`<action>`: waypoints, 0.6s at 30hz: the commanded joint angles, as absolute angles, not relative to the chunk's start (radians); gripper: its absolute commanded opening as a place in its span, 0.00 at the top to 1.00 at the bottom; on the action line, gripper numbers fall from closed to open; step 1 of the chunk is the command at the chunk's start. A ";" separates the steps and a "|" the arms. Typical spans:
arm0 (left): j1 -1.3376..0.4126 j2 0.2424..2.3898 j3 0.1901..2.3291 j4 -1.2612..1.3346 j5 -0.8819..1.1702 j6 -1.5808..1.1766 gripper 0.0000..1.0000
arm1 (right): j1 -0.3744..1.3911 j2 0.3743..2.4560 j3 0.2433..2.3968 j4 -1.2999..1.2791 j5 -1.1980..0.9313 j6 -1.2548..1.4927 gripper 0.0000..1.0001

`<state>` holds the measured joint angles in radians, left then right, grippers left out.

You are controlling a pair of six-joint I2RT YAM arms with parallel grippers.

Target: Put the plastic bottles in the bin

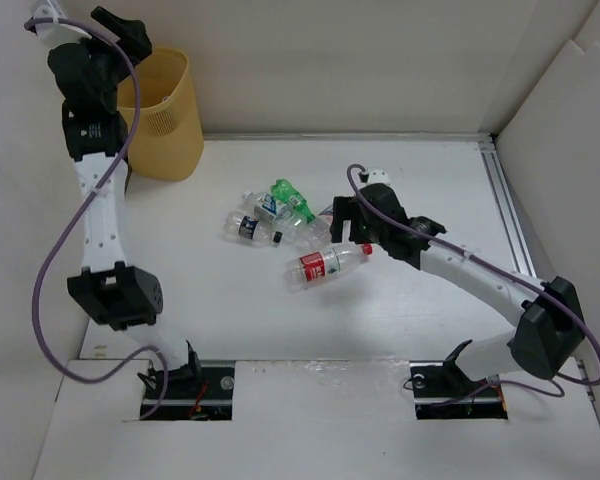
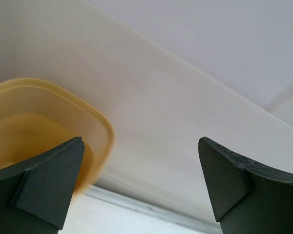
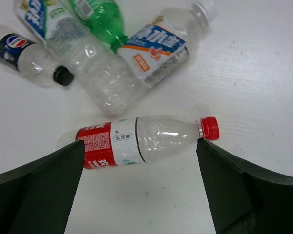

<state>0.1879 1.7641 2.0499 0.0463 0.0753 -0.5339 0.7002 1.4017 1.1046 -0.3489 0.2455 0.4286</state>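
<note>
The robot's right gripper should next close on the clear upper part (image 1: 353,256) (image 3: 175,135) of the red-label bottle, between the bottle's label and its red cap.
The yellow-orange bin (image 1: 162,118) stands at the far left; its rim (image 2: 49,105) shows in the left wrist view. My left gripper (image 1: 128,38) hovers above the bin's rim, open and empty (image 2: 141,187). A clear bottle with a red label and red cap (image 1: 326,263) lies on its side on the table. My right gripper (image 1: 336,226) is open just behind and above it. In the right wrist view the red-label bottle (image 3: 141,140) lies crosswise between the tips of the open gripper (image 3: 139,190), not held.
A cluster of bottles (image 1: 270,215) lies beyond the red-label one: a green one (image 3: 100,19), a blue-and-orange-labelled one (image 3: 156,48), a dark-labelled one with a black cap (image 3: 27,53) and a clear crumpled one (image 3: 95,73). White walls enclose the table.
</note>
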 commanded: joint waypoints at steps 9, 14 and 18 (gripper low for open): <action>0.037 1.246 1.485 -0.075 0.431 -0.514 0.00 | 0.690 1.207 0.965 -0.339 0.368 0.828 0.00; -0.118 1.077 1.264 -0.176 0.330 -0.388 0.00 | 0.681 1.207 0.945 -0.339 0.368 0.909 0.00; -0.152 0.988 1.134 -0.236 0.299 -0.333 0.00 | 0.660 1.267 0.936 -0.311 0.325 1.007 0.03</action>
